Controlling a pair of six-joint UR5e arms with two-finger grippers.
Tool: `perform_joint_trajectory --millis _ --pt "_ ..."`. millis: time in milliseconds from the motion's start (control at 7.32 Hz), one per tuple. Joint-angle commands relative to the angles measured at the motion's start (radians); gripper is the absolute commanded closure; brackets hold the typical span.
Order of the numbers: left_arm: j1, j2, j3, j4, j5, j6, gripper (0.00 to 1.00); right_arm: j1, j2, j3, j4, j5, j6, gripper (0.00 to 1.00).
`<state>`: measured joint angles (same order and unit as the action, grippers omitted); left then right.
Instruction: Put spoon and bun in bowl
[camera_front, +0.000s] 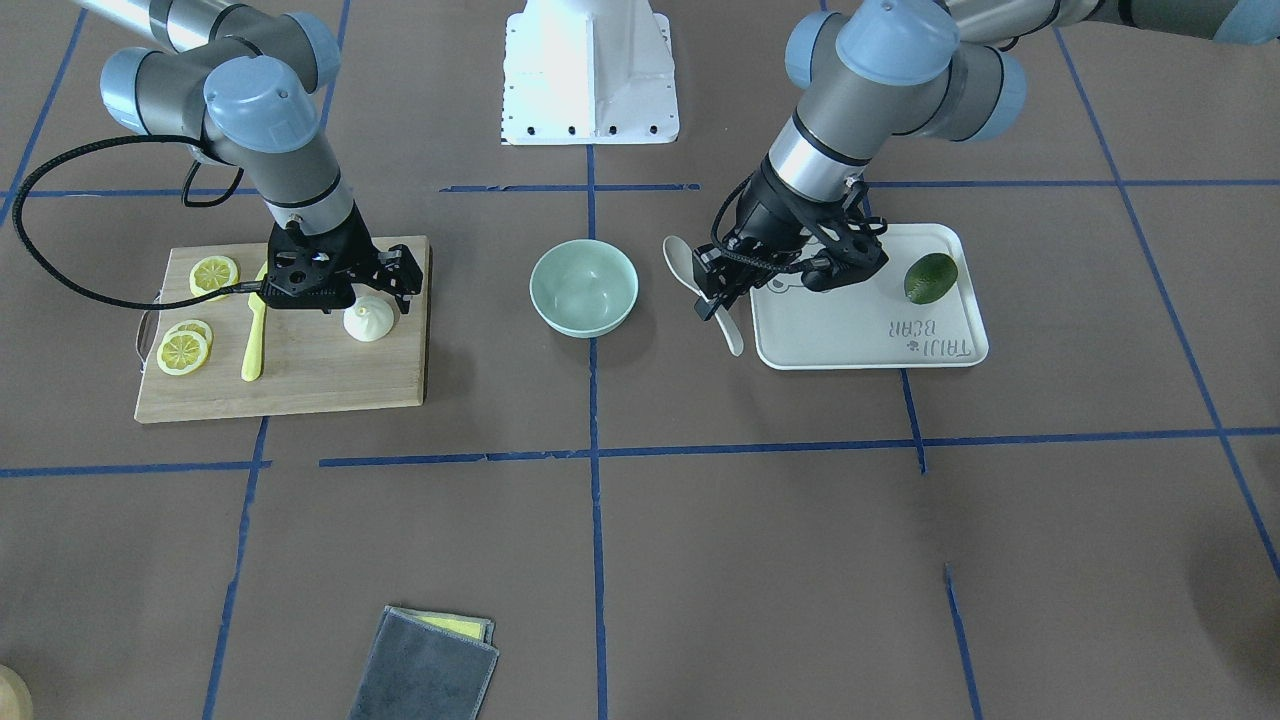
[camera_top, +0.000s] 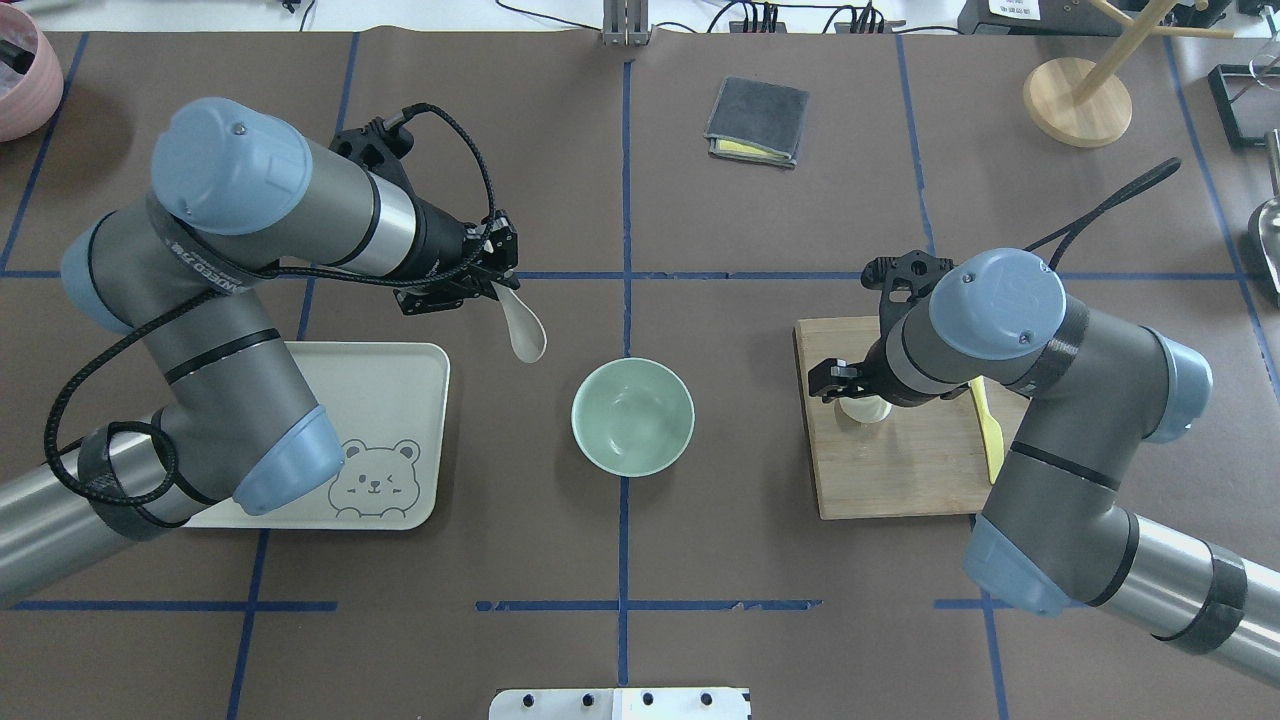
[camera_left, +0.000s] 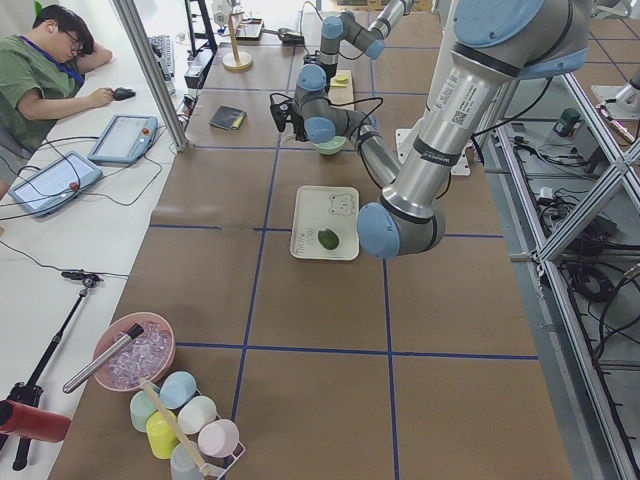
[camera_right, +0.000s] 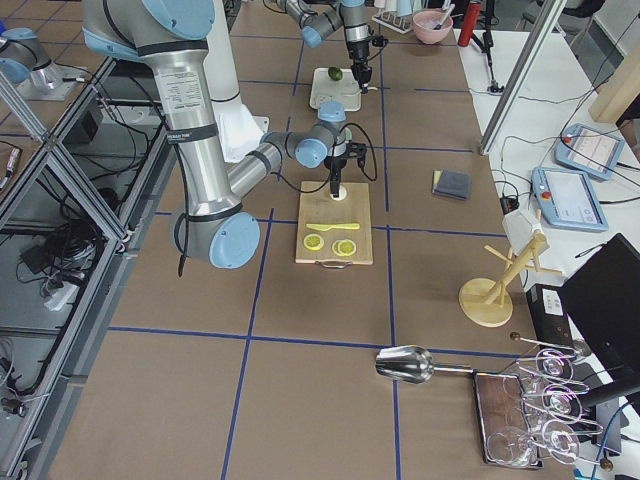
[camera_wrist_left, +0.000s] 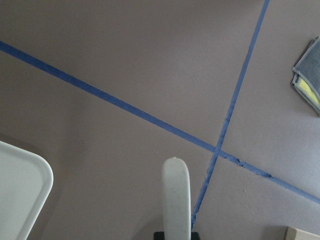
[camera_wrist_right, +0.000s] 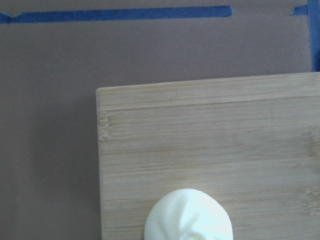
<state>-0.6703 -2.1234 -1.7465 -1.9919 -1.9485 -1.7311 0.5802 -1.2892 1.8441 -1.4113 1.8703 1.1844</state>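
My left gripper will let go of the off-white spoon inside the mint-green bowl (camera_front: 596, 311), with the spoon's handle leaning over the rim on the operators' side.
The off-white spoon (camera_front: 682, 262) is in my left gripper (camera_front: 714, 296), which is shut on its handle just left of the tray; the scoop (camera_top: 526, 336) points toward the mint-green bowl (camera_front: 583, 287). In the left wrist view the handle end (camera_wrist_left: 176, 195) sticks out over bare table. The bowl (camera_top: 632, 416) stands empty at the table's middle. The white pleated bun (camera_front: 367, 322) sits on the wooden cutting board (camera_front: 330, 375). My right gripper (camera_front: 405, 280) hovers open just over the bun, apart from it. The bun fills the bottom of the right wrist view (camera_wrist_right: 190, 216).
On the board lie lemon slices (camera_front: 215, 273) and a yellow plastic knife (camera_front: 254, 340). A white bear tray (camera_front: 850, 335) holds a dark green fruit (camera_front: 930, 277). A folded grey cloth (camera_front: 425, 670) lies at the operators' side. The robot base (camera_front: 590, 70) stands behind the bowl.
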Motion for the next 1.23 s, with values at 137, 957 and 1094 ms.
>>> perform_joint_trajectory --millis 137,957,1094 --pt "0.044 -0.01 0.016 -0.007 0.045 -0.01 1.0 -0.003 0.005 -0.028 0.0 0.0 0.0 0.11" --pt "0.153 -0.07 0.079 -0.021 0.161 -0.088 1.0 0.023 0.004 -0.019 0.0 0.003 -0.009 0.79" --pt "0.191 -0.094 0.103 -0.022 0.213 -0.103 1.0 0.039 0.005 -0.016 0.0 0.009 -0.011 0.9"
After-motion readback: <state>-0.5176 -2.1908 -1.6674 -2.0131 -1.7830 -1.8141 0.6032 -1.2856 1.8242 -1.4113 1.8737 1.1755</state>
